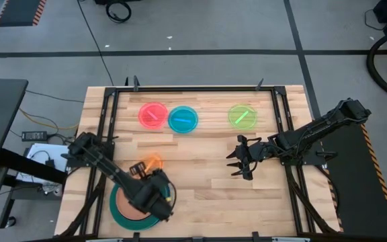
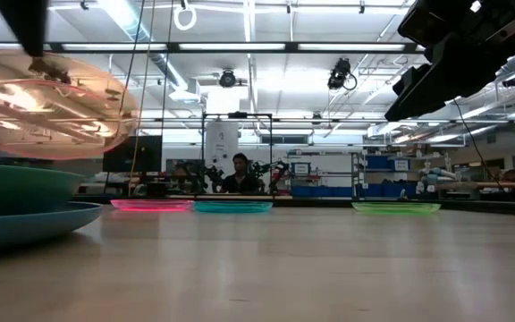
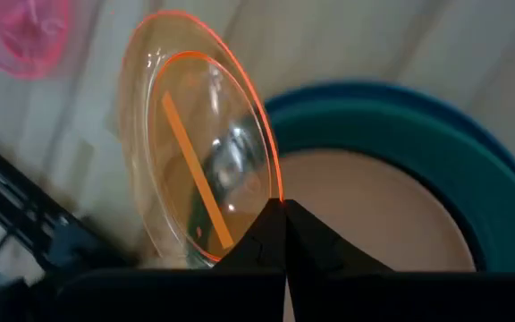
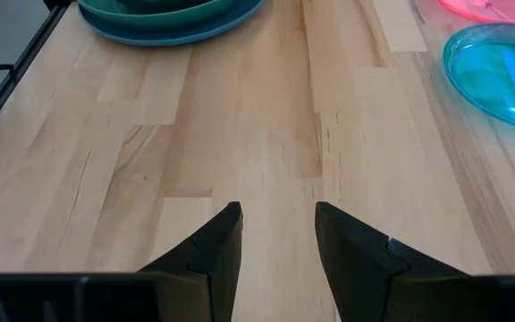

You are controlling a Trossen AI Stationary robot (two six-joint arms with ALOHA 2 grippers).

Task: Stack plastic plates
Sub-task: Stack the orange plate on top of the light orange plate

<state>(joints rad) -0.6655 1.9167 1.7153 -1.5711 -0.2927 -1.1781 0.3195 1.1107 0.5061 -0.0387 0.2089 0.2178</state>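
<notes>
The orange plate, now lifted above the stack, will be let go by my left gripper flat on the terracotta-brown plate (image 1: pixel 138 197) (image 3: pixel 351 266), within the stack's teal rim.
My left gripper (image 3: pixel 282 215) is shut on a small translucent orange plate (image 3: pixel 199 143), lifted above the stack of large and medium plates (image 1: pixel 136 208) near the table's near left edge. The stack shows blue, teal and terracotta-brown (image 3: pixel 374 206). The orange plate (image 1: pixel 150 163) hangs at the stack's far side, also visible in the low view (image 2: pixel 47 103). Pink (image 1: pixel 153 115), cyan (image 1: pixel 183 119) and lime green (image 1: pixel 242 115) small plates lie flat near the far edge. My right gripper (image 1: pixel 240 161) is open, over bare table right of the middle. My left gripper pinches the orange plate by its rim (image 3: pixel 274 183), at the edge nearest the fingers. The plate is lifted clear and tilted steeply, standing out beyond the fingertips over the stack's far side.
The table is bordered by a black frame (image 1: pixel 113 101). Bare wood lies between the stack and the row of small plates (image 4: pixel 266 116). A person sits in the room beyond the far edge (image 2: pixel 238 174).
</notes>
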